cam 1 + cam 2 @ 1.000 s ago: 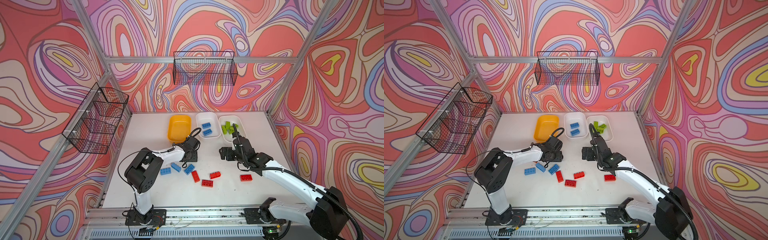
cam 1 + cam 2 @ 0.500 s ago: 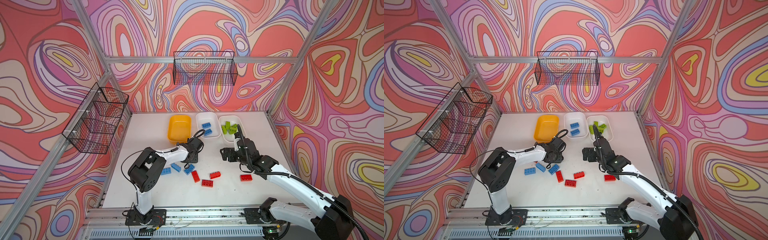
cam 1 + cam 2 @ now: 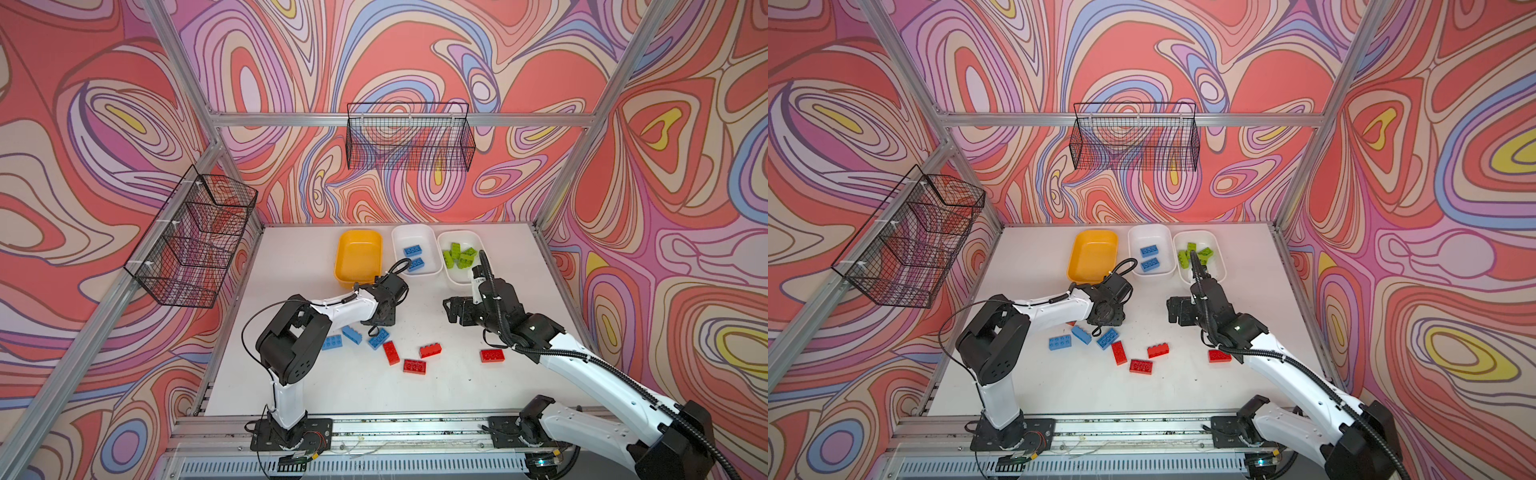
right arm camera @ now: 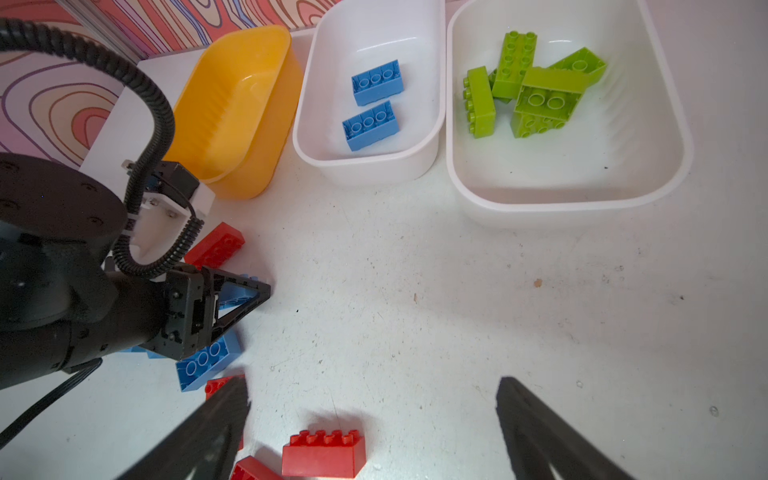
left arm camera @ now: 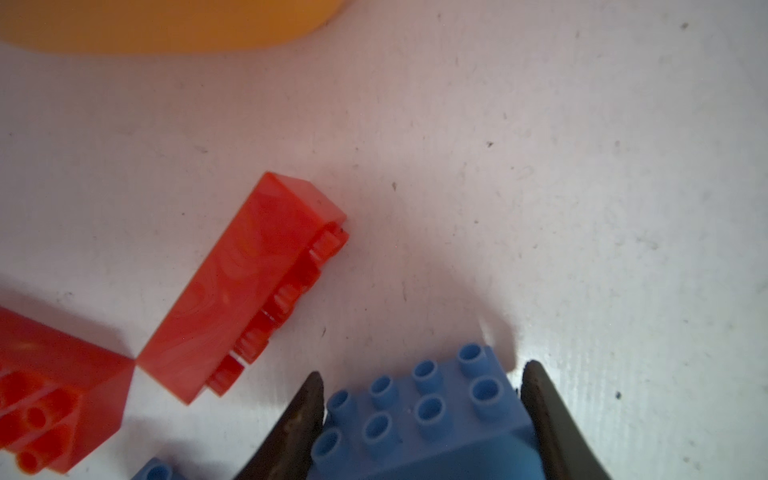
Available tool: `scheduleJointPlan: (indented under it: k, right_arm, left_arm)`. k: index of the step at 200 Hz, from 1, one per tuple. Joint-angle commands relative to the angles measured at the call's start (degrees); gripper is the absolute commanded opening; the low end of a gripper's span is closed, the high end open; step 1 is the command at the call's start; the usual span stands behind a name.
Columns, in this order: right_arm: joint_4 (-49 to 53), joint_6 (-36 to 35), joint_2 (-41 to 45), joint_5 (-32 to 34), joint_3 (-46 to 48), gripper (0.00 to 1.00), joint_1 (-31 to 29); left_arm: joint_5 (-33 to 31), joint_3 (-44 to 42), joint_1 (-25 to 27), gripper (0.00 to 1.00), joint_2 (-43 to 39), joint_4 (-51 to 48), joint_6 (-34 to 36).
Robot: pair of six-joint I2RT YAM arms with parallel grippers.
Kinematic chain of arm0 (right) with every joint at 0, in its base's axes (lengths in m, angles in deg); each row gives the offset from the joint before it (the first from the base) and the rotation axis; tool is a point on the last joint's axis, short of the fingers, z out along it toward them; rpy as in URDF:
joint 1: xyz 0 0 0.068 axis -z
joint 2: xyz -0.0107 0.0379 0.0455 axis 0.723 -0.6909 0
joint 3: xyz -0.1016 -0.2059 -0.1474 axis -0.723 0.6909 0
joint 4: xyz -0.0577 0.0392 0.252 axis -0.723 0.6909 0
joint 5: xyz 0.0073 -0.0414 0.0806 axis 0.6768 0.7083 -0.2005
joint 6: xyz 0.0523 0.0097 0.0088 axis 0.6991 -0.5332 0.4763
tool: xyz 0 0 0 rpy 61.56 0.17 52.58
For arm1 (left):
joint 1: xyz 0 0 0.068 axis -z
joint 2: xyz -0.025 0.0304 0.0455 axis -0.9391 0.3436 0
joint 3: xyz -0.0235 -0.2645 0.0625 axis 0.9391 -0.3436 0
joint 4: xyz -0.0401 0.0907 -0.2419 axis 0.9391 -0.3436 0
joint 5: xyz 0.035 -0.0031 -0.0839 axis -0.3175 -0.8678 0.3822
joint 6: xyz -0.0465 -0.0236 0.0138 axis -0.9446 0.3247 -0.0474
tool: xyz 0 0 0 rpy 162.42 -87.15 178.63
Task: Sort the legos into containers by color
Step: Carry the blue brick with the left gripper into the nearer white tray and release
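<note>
The robot's left gripper will release the blue lego in the white tub with the other blue legos (image 3: 413, 249).
My left gripper (image 5: 419, 382) is shut on a blue lego (image 5: 424, 411), its dark fingers (image 5: 307, 403) pressed to both ends; in both top views the left gripper (image 3: 380, 316) (image 3: 1108, 318) hides it. The right gripper (image 4: 372, 390) (image 3: 455, 311) hangs open over bare table, a red lego (image 4: 322, 455) just short of it. At the back stand the containers: a yellow tub (image 3: 358, 255) with nothing in it, a white tub (image 3: 415, 235) with two blue legos (image 3: 412, 250), and a white tub (image 3: 457, 237) with several green legos (image 3: 459, 255).
Loose on the table lie blue legos (image 3: 331, 343) (image 3: 351, 334) (image 3: 378, 338) and red legos (image 3: 390, 352) (image 3: 414, 365) (image 3: 492, 355). Two more red legos (image 5: 245, 286) (image 5: 54, 407) lie beside the left gripper. Black wire baskets (image 3: 409, 137) (image 3: 195, 237) hang on the walls.
The left gripper's jaws have closed in onto the blue lego. The right arm has shifted only slightly, with its jaws still wide.
</note>
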Motion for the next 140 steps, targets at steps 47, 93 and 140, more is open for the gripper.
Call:
scheduleJointPlan:
  k: [47, 93, 140]
  right_arm:
    - [2.3, 1.1, 0.9, 0.5, -2.3, 0.98, -0.1]
    - [4.2, 1.2, 1.2, 1.6, -4.5, 0.98, -0.1]
    - [6.3, 1.4, 1.8, 2.2, -6.0, 0.98, -0.1]
  left_arm:
    - [-1.1, 8.0, 0.2, 0.36, 1.4, -5.1, 2.9]
    - [-1.8, 21.4, -0.1, 0.35, 6.1, -8.6, 6.6]
    - [-0.6, 43.6, -2.2, 0.37, 17.6, -13.2, 10.5]
